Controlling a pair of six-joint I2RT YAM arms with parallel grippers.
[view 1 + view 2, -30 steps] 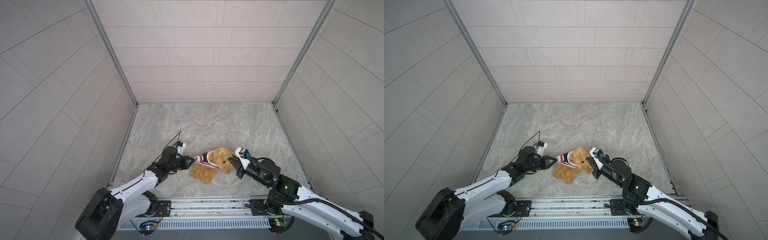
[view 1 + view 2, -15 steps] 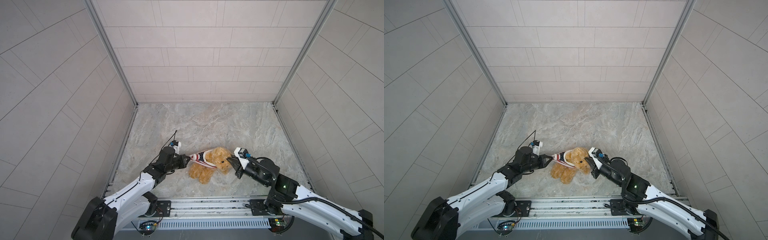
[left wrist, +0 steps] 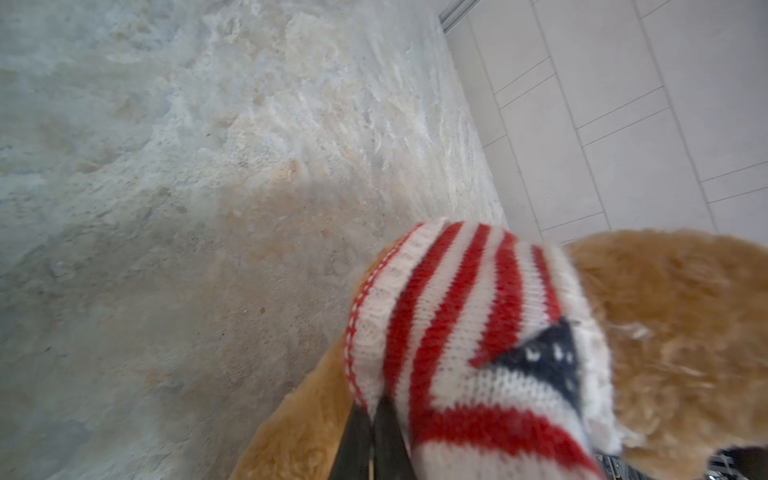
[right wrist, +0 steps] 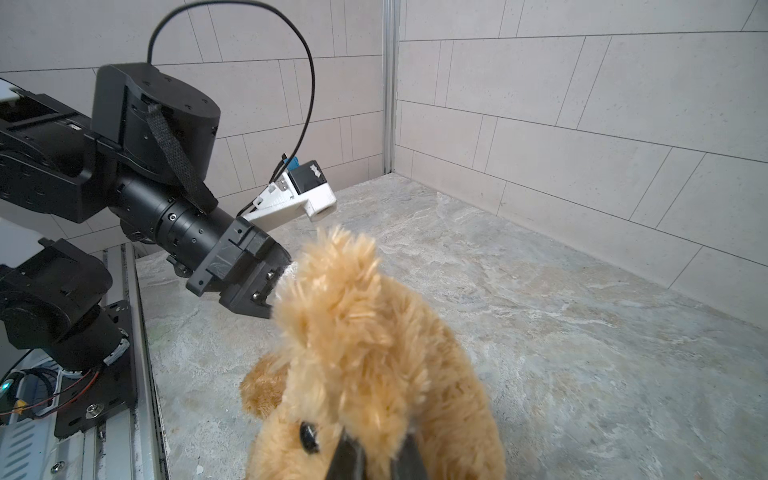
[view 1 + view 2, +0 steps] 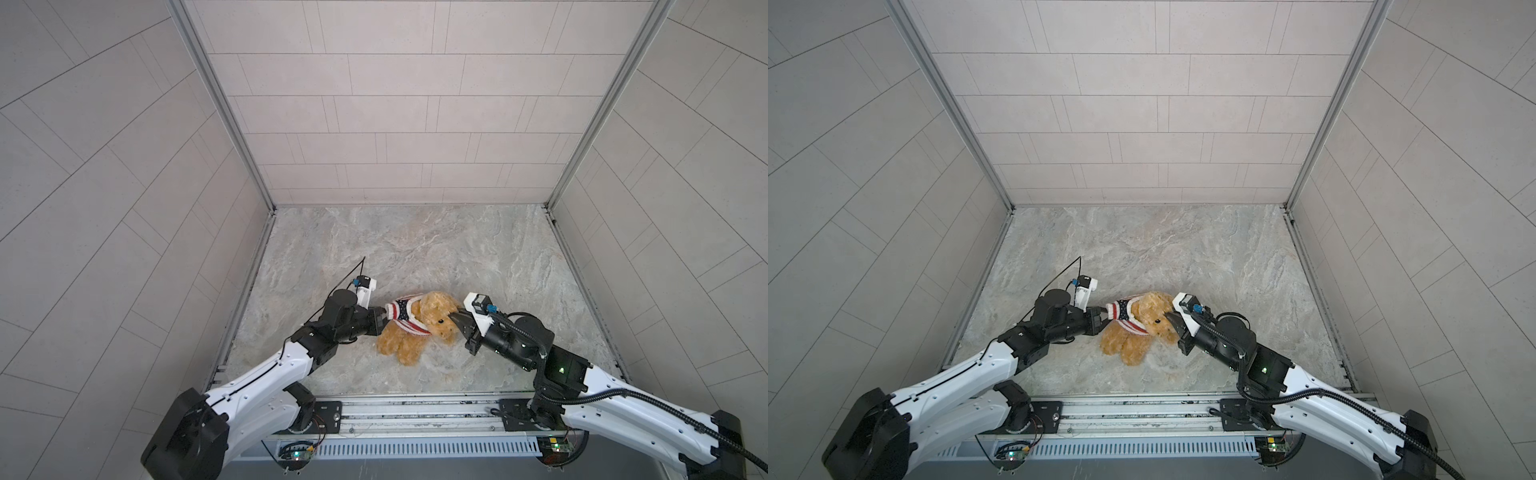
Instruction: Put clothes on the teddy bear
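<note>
The sweater's sleeve is pulled tight from the bear's shoulder to my left gripper, so I need to ease toward the bear, let go of the sleeve and take the bear's head (image 5: 430,302).
The golden-brown teddy bear (image 5: 409,338) (image 5: 1129,340) lies on the marble floor near the front. A red-and-white striped sweater with a navy starred patch (image 5: 401,316) (image 5: 1121,313) is bunched round its neck and shoulders. My left gripper (image 5: 384,320) (image 5: 1105,318) is shut on the sweater's edge; the left wrist view shows its tips (image 3: 376,409) pinching the knit (image 3: 478,332) beside the bear's fur (image 3: 685,332). On the other side, my right gripper (image 5: 453,318) (image 5: 1169,318) is shut on fur of the bear's head (image 4: 365,353), its tips (image 4: 376,444) next to one dark eye.
Tiled walls close the floor in on three sides. A metal rail (image 5: 415,409) with both arm bases runs along the front edge. Bare marble floor (image 5: 415,249) stretches behind the bear. In the right wrist view the left arm's wrist (image 4: 232,266) is close behind the bear's head.
My right gripper has crept a little left with the bear's head. The left gripper drew slightly left, then came back. Both grips are unchanged.
</note>
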